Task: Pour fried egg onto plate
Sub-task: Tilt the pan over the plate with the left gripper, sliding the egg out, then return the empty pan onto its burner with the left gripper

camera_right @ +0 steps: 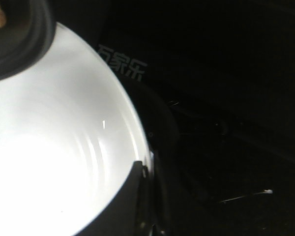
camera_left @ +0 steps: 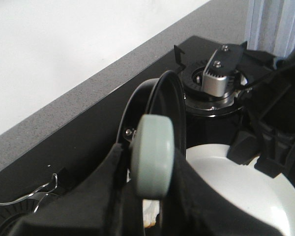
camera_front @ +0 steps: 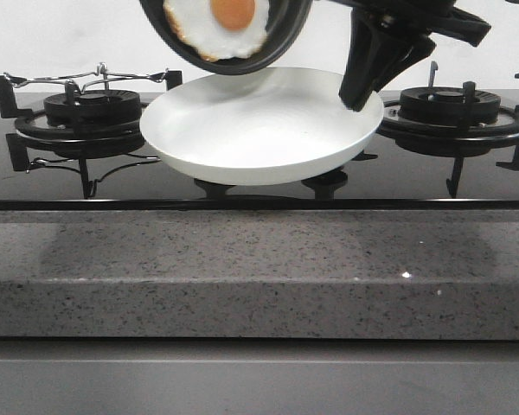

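My left gripper will let go of the black frying pan on the burner with the wire rack [camera_left: 30,209].
The black frying pan [camera_front: 242,39] hangs tilted over the far left part of the plate [camera_front: 259,130]. The fried egg [camera_front: 218,26], white with an orange yolk, lies inside the pan. The plate is held above the black hob. My right gripper [camera_front: 362,95] is shut on its right rim, and the right wrist view shows a dark finger [camera_right: 132,196] over the plate's rim [camera_right: 113,98]. My left gripper [camera_left: 155,196] is shut on the pan's pale green handle [camera_left: 152,157]. It is out of the front view. The pan [camera_left: 164,98] shows edge-on there, with the plate [camera_left: 236,191] beside it.
A gas burner [camera_front: 91,108] with a wire rack [camera_front: 86,78] on it stands at the left. Another burner [camera_front: 450,108] stands at the right, close to my right gripper. A grey speckled counter edge [camera_front: 259,268] runs along the front. A white wall is behind.
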Robot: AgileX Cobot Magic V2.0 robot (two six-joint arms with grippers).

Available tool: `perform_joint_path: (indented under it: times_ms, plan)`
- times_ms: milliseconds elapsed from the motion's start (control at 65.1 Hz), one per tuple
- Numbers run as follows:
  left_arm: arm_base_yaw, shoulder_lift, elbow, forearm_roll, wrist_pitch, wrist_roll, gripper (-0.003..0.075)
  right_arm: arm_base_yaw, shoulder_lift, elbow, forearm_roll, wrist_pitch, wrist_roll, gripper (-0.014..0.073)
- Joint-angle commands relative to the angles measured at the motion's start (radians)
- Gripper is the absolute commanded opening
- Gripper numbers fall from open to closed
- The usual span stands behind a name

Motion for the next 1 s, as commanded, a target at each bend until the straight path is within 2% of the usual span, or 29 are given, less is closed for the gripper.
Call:
perform_joint_path:
  times_ms: [0, 707, 845, 983]
  plan:
    - [-0.012, -0.042, -0.034, 0.01, -0.117, 0.0, -0.0019, -0.003, -0.043, -0.025, 0.007, -0.04, -0.009, -0.0069]
    - [0.002, -0.045, -0.034, 0.006, -0.128, -0.004, -0.0019, -0.003, -0.043, -0.025, 0.007, -0.04, -0.009, -0.0069]
    - [0.083, -0.045, -0.034, -0.028, -0.099, -0.129, -0.0019, -0.003, -0.043, -0.025, 0.007, -0.04, -0.009, -0.0069]
    - [0.252, -0.03, -0.034, -0.18, -0.035, -0.147, -0.0019, -0.003, -0.043, -0.025, 0.007, -0.04, -0.009, -0.0069]
